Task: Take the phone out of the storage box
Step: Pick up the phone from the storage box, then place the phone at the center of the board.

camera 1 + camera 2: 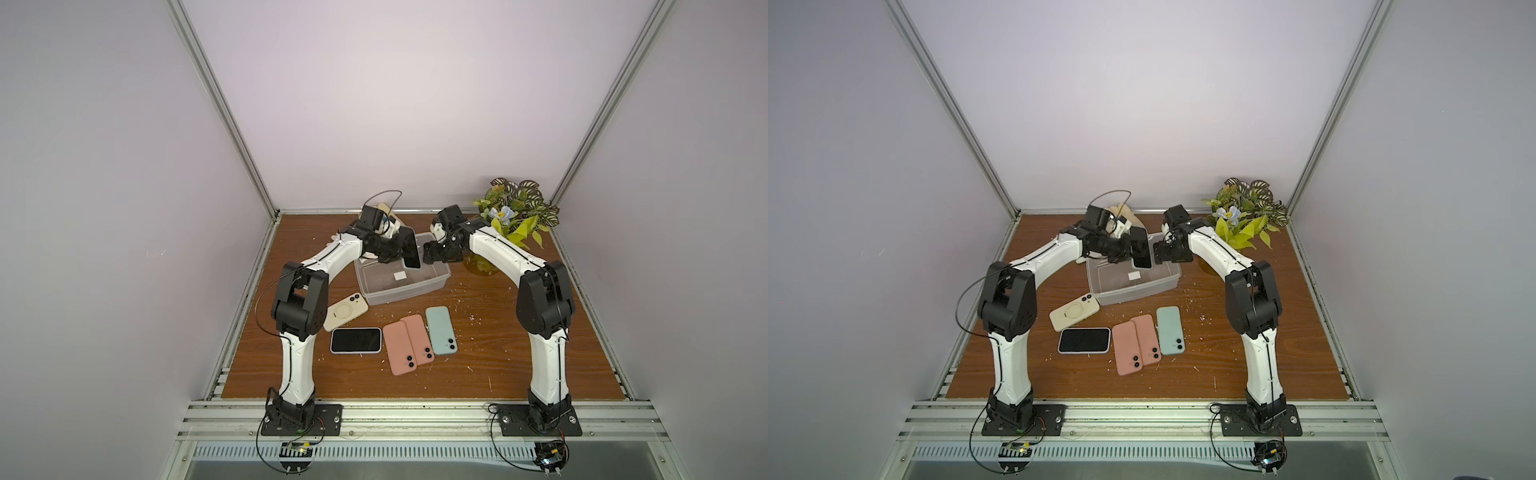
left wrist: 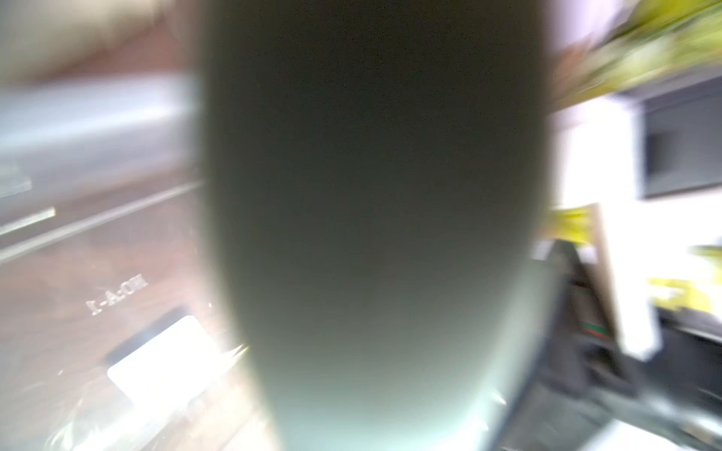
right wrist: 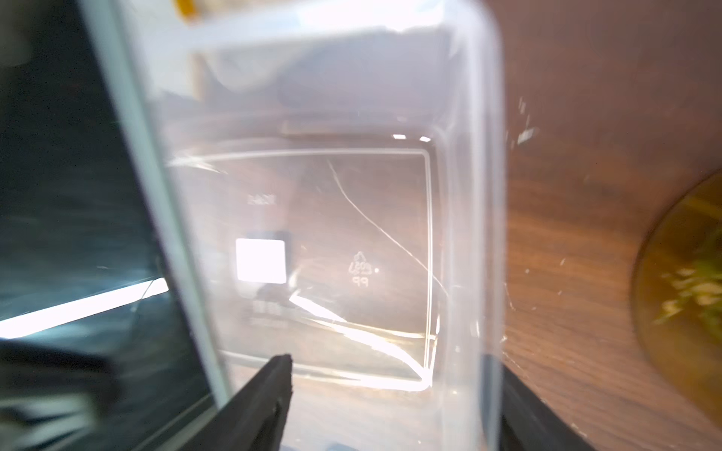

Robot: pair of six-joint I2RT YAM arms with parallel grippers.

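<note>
Next, I release the dark-screened phone with my left gripper on the bare table [image 1: 481, 333] beside the mint phone, away from the pink phones.
A phone [image 1: 411, 251] with a dark screen and pale edge stands on end in the air over the far part of the storage box [image 1: 405, 294], a clear plastic tub with a white sticker [image 1: 400, 275] on its bottom. In both top views my left gripper [image 1: 397, 253] is shut on the phone [image 1: 1140, 254] from its left side. In the left wrist view the phone's back [image 2: 371, 214] fills the middle and hides the jaws. My right gripper [image 1: 428, 257] stands open just right of the phone. In the right wrist view the gripper [image 3: 390, 402] has nothing between its fingers [image 3: 269, 390], over the storage box [image 3: 351, 218].
Several phones lie on the wooden table in front of the box: a cream one [image 1: 345, 311], a dark-screened one [image 1: 356, 340], two pink ones [image 1: 405, 347] and a mint one [image 1: 441, 330]. A plant in an amber vase [image 1: 515, 216] stands at the back right.
</note>
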